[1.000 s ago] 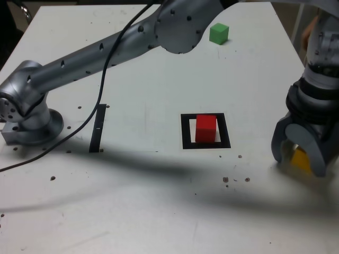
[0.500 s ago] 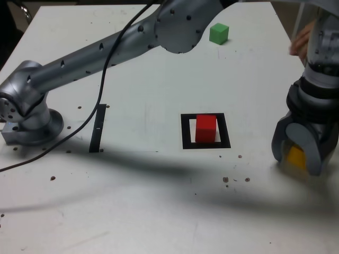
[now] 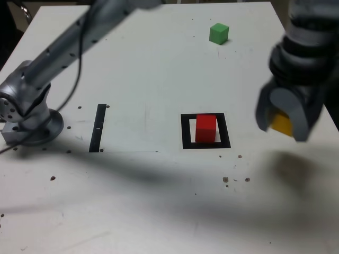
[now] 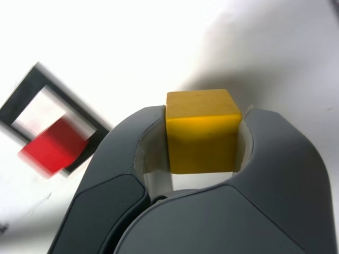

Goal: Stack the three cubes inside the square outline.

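The yellow cube, now held above the table, will be released by my gripper on top of the red cube (image 3: 210,116) (image 4: 60,140) inside the square outline.
My gripper (image 3: 283,120) is shut on the yellow cube (image 3: 281,123) and holds it above the table at the exterior view's right. In the wrist view the yellow cube (image 4: 202,129) is clamped between both grey fingers (image 4: 275,143) of the gripper (image 4: 204,138). The red cube (image 3: 206,128) stands inside the square outline (image 3: 205,144), to the left of the gripper in the exterior view. The wrist view shows the red cube (image 4: 54,146) blurred within the square outline (image 4: 24,92). The green cube (image 3: 219,33) sits alone at the far side of the table.
A thin black strip (image 3: 98,128) lies on the white table (image 3: 148,69) toward the exterior view's left. The arm's base (image 3: 29,119) stands at the left edge. Small dark specks (image 3: 235,180) dot the near surface. The gripper's shadow (image 3: 296,169) falls below it.
The gripper closed on the yellow cube and lifted it off the table, rising and shifting slightly toward the exterior view's left. The arm's elbow swung up out of view.
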Robot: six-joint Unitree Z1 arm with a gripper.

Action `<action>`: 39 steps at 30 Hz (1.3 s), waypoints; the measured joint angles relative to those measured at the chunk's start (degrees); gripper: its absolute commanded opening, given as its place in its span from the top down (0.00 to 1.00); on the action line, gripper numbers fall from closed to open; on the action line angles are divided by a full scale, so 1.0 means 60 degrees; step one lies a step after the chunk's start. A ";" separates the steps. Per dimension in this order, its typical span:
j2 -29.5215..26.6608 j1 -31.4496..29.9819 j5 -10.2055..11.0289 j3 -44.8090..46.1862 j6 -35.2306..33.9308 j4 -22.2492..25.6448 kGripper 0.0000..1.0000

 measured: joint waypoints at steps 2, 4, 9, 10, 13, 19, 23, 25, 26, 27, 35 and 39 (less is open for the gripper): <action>-0.0424 0.0000 0.0000 0.0513 -0.0426 0.0000 0.62; -0.0884 0.0001 -0.0001 0.1103 -0.0873 0.0000 0.62; -0.1853 0.0083 -0.0050 0.2340 -0.1823 -0.0013 0.62; -0.1955 0.0108 -0.0074 0.2520 -0.1941 -0.0022 0.62; -0.2184 0.0175 -0.0135 0.3043 -0.2299 -0.0097 0.62; -0.3009 0.0475 -0.0347 0.4551 -0.3043 -0.0656 0.62; -0.3376 0.0726 -0.0619 0.5818 -0.3374 -0.1459 0.62; -0.3587 0.0900 -0.0764 0.6389 -0.3439 -0.1800 0.62; -0.3674 0.0962 -0.0829 0.6593 -0.3445 -0.1939 0.62; -0.3733 0.1004 -0.0892 0.6760 -0.3446 -0.2071 0.62; -0.3781 0.1102 -0.1335 0.7533 -0.3447 -0.2854 0.62; -0.3780 0.1188 -0.1491 0.7797 -0.3468 -0.3030 0.62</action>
